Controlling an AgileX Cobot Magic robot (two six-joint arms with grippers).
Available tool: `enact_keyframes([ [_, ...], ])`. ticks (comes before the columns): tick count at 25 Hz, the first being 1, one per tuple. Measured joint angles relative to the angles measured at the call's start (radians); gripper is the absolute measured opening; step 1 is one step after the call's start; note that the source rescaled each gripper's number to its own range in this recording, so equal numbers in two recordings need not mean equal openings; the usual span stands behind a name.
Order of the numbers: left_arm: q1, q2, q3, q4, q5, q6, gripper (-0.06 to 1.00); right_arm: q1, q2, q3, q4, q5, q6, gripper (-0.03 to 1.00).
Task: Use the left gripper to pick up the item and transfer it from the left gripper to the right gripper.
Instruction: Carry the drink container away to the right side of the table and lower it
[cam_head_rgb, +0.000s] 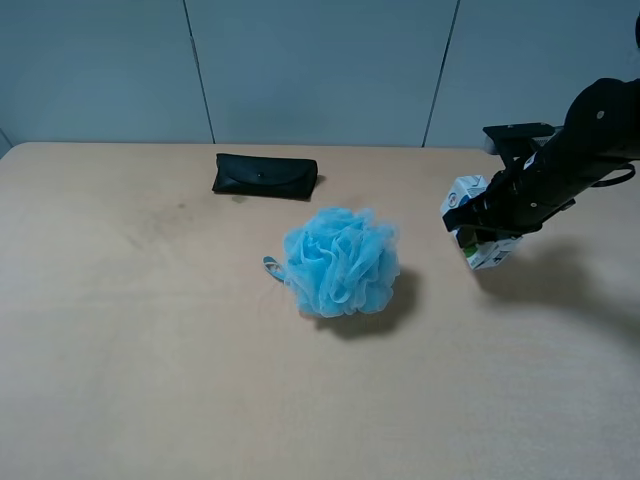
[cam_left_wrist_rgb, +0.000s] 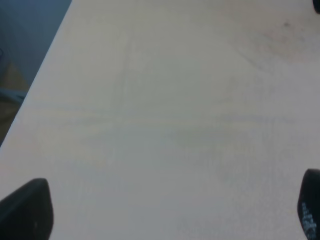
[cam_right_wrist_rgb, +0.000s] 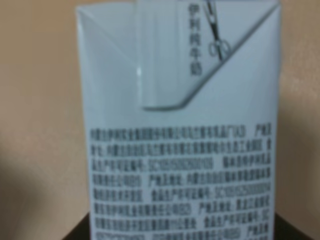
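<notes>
My right gripper is going to set the white-and-blue milk carton down on the tan table (cam_head_rgb: 468, 243) next to the blue mesh bath sponge.
The white-and-blue milk carton (cam_head_rgb: 487, 250) is on the right side of the exterior high view, held tilted just above the tan table (cam_head_rgb: 150, 350). My right gripper (cam_head_rgb: 478, 225) is shut on it across its middle. In the right wrist view the carton (cam_right_wrist_rgb: 180, 150) fills the picture, with its printed text and folded top facing the camera. My left gripper (cam_left_wrist_rgb: 167, 210) is open and empty over bare table, and only its two black fingertips (cam_left_wrist_rgb: 25, 210) show in the left wrist view. The left arm is out of the exterior high view.
A fluffy blue mesh bath sponge (cam_head_rgb: 342, 262) lies at the table's middle, left of the carton. A flat black pouch (cam_head_rgb: 265, 176) lies near the table's back edge. A grey wall stands behind the table. The table's left edge (cam_left_wrist_rgb: 45, 65) shows in the left wrist view.
</notes>
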Motion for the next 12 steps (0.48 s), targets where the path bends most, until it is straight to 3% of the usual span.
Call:
enact_keyframes([
  [12, 0.0, 0.0, 0.0, 0.0, 0.0, 0.0, 0.97, 0.0, 0.066, 0.0, -0.003, -0.021, 0.0, 0.0],
])
